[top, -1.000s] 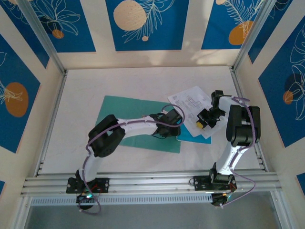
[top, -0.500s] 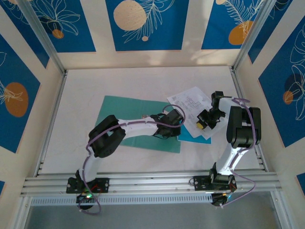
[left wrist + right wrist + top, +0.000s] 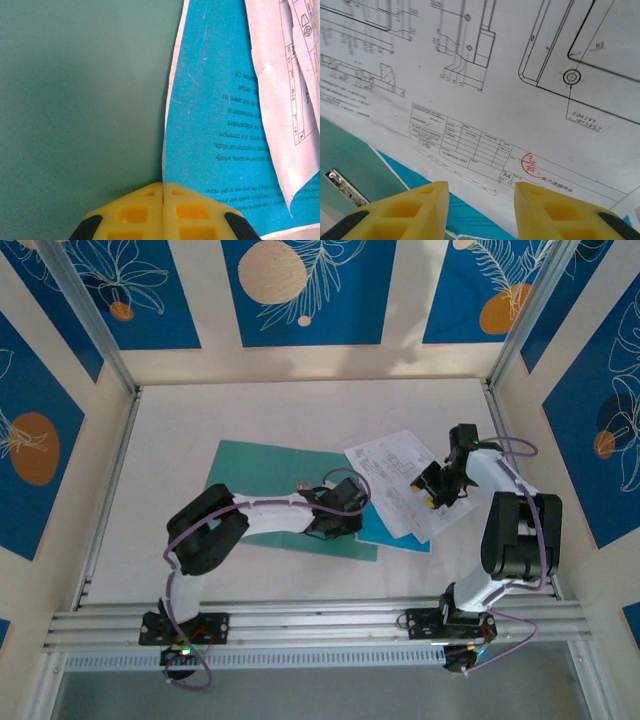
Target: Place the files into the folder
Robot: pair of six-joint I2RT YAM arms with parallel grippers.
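The left gripper holds just the edge of the blue sheet while the white sheets lie crooked past the folder, so it should let go of that sheet and grip a white sheet's edge (image 3: 280, 150).
The teal-green folder (image 3: 270, 490) lies flat at mid-table, and it is the green surface (image 3: 80, 90) in the left wrist view. The files overlap its right end: white sheets (image 3: 400, 475) printed with line drawings lie on a sky-blue sheet (image 3: 392, 532). My left gripper (image 3: 350, 518) is shut on the left edge of the blue sheet (image 3: 220, 100), and the paper's edge runs into the seam between the yellow fingers (image 3: 163, 186). My right gripper (image 3: 432, 495) stands open just above a white drawing sheet (image 3: 510, 75), with nothing between its fingers (image 3: 480, 200).
The folder's small metal clip (image 3: 342, 186) lies on the green (image 3: 340, 150) beside the blue sheet (image 3: 465, 215). The table (image 3: 300, 415) is walled by patterned panels, with aluminium rails along the sides and the near edge (image 3: 320, 625).
My left gripper has shut on the sheet's edge and drawn back to the left. The stack of sheets has shifted left with it. My right gripper has opened and risen slightly.
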